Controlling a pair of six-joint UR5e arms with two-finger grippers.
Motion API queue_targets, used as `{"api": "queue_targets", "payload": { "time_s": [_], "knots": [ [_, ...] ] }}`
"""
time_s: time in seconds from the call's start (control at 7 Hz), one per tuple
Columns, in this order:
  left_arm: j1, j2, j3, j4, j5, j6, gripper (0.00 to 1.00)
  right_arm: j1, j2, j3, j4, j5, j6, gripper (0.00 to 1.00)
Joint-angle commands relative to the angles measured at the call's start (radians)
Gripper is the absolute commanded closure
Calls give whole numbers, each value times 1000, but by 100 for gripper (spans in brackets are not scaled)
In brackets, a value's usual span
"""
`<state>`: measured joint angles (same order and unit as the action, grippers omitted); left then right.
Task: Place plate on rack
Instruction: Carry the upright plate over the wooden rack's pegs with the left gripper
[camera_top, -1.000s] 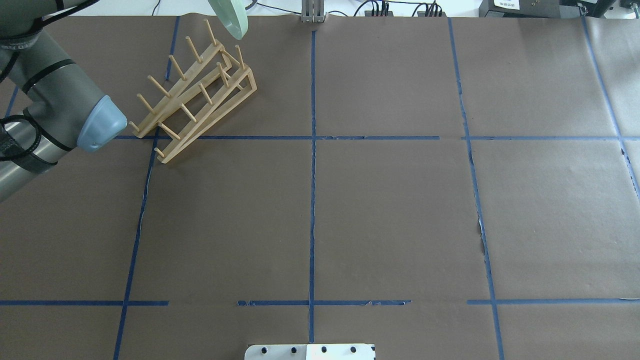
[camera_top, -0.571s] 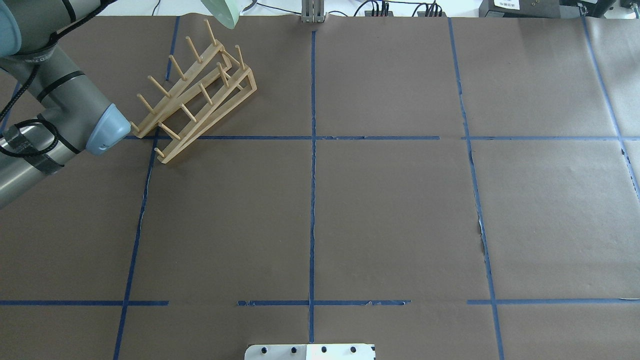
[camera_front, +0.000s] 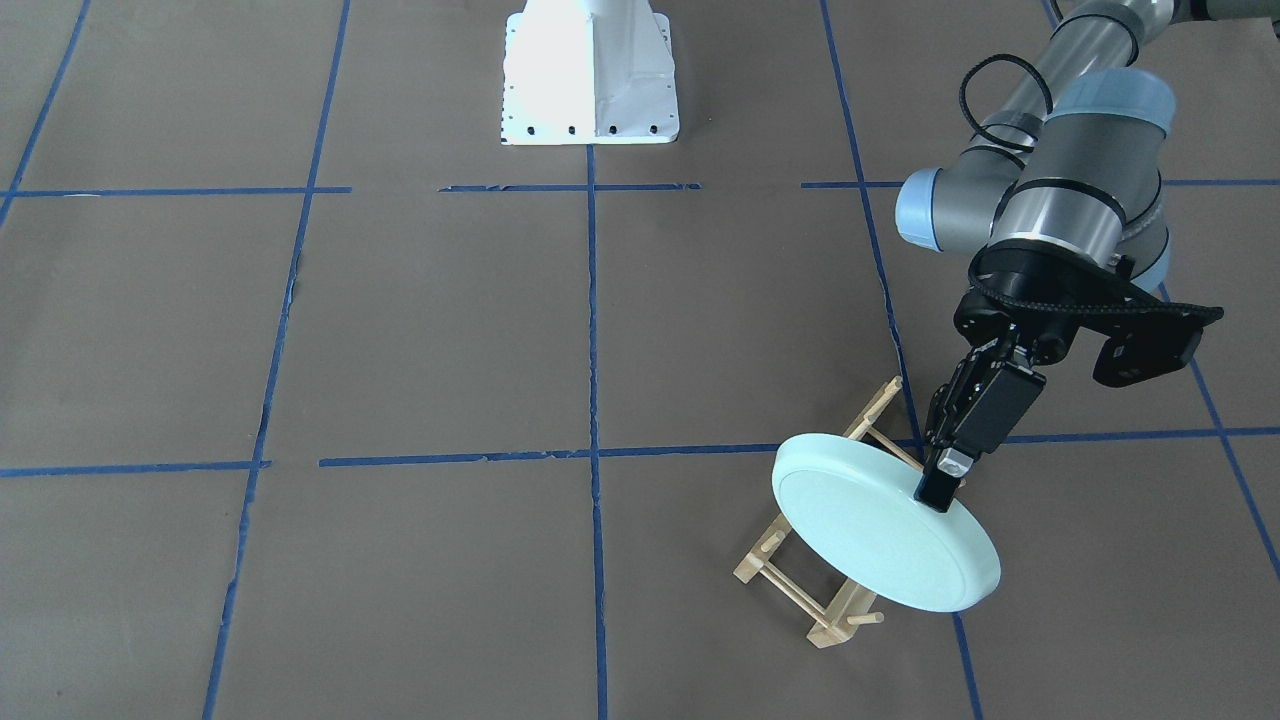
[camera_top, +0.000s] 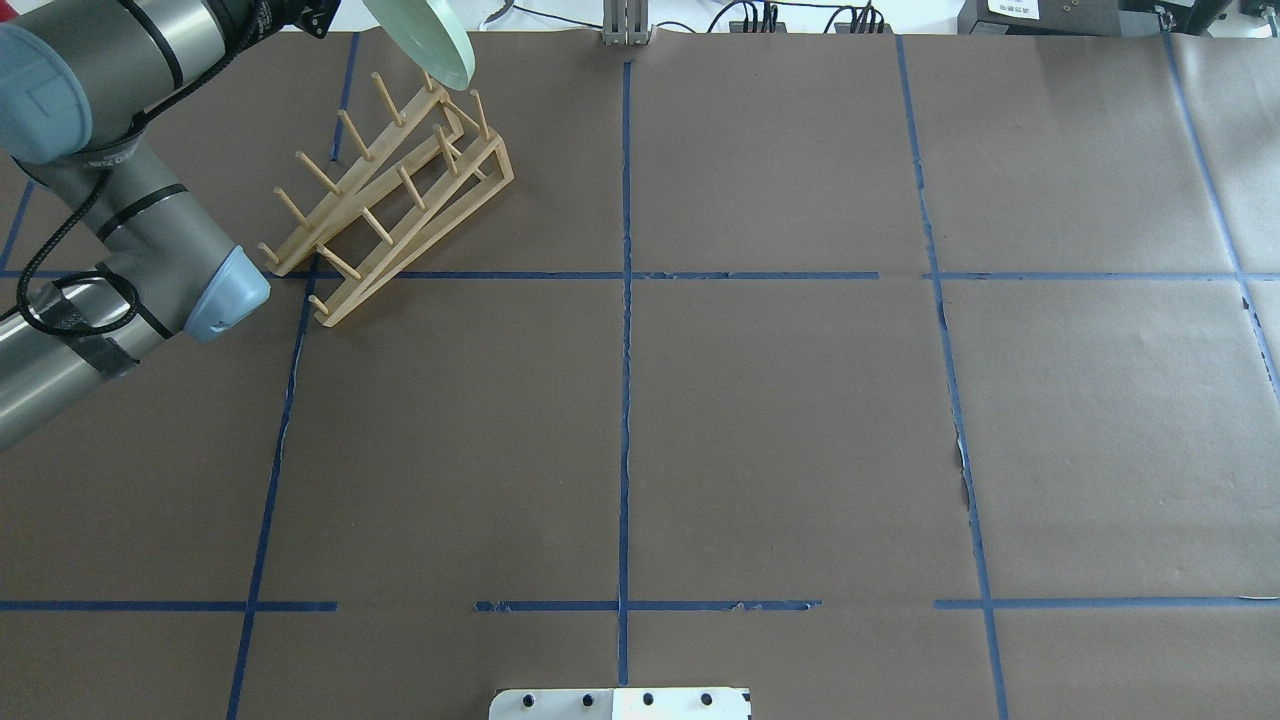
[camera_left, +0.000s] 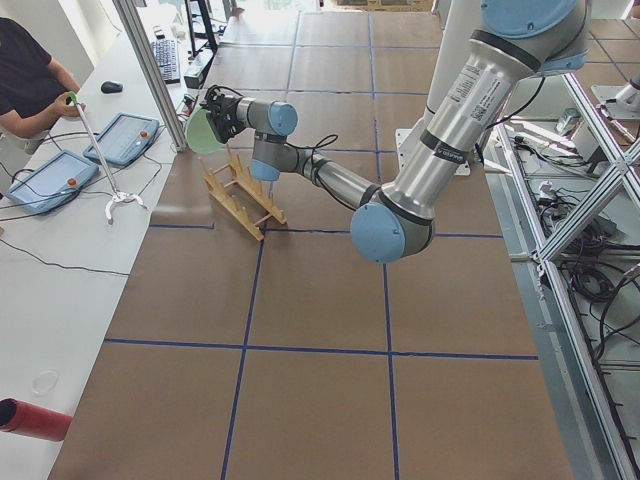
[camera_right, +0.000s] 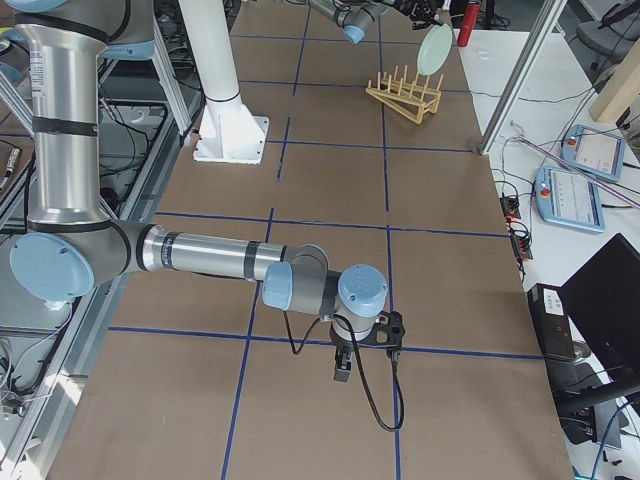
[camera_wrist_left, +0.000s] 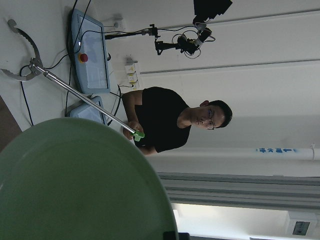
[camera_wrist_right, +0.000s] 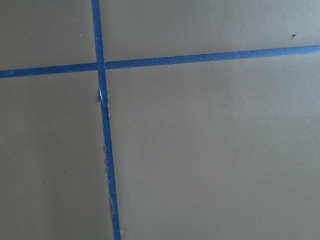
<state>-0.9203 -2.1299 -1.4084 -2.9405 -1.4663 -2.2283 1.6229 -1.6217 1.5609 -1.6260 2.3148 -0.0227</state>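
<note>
My left gripper is to release the plate. The plate will then be upright between the end pegs at the light-wood rack's far end (camera_front: 845, 557).
The pale mint-green plate (camera_front: 880, 545) hangs tilted in the air over the far end of the light-wood rack (camera_front: 800, 590). My left gripper (camera_front: 938, 490) is shut on the plate's rim, one finger lying across the plate's upper edge. In the overhead view the plate (camera_top: 425, 40) sits at the top edge, just above the rack's (camera_top: 390, 190) far pegs. In the left wrist view the plate (camera_wrist_left: 75, 185) fills the lower left. My right gripper (camera_right: 343, 368) hovers low over bare table far from the rack. It shows only in the exterior right view, so I cannot tell its state.
The white robot base (camera_front: 590, 80) stands at the table's robot side. A person (camera_left: 25, 75) with a grabber stick and two tablets (camera_left: 125, 140) are beyond the table edge next to the rack. Blue tape lines cross the brown table.
The plate has moved left along the top edge of the overhead view, closer over the rack's far pegs. The left arm's elbow has swung further into view.
</note>
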Motion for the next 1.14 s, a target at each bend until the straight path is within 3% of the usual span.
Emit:
{"api": "queue_targets", "payload": {
  "time_s": [0.0, 1.0],
  "knots": [
    [17, 1, 12, 0, 26, -14, 100, 0, 0, -1, 0, 0, 0, 0],
    [21, 5, 65, -15, 26, -30, 100, 0, 0, 1, 0, 0, 0, 0]
  ]
}}
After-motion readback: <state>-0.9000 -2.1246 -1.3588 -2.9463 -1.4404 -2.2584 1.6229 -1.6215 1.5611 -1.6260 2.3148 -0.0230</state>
